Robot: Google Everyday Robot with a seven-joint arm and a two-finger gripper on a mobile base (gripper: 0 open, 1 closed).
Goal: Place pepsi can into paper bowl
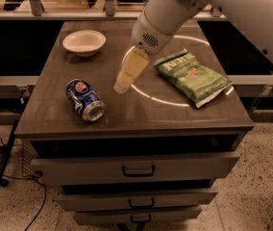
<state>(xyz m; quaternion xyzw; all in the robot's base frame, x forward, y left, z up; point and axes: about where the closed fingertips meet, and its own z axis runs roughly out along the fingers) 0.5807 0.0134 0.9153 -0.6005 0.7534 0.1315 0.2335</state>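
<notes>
My gripper should next move to the back half of the pepsi can (78,89), away from the can's silver end, and close there.
The pepsi can (85,100) lies on its side near the front left of the brown cabinet top (136,114), its silver end toward the front. The off-white paper bowl (84,42) sits empty at the back left. My gripper (122,85) hangs from the white arm over the middle of the top, to the right of the can and a short way from it. It is in front and to the right of the bowl. It holds nothing that I can see.
A green chip bag (192,76) lies on the right half of the top, inside a bright ring of light (175,95). Drawers (137,170) run below the front edge. Black cables (2,148) lie on the floor at the left.
</notes>
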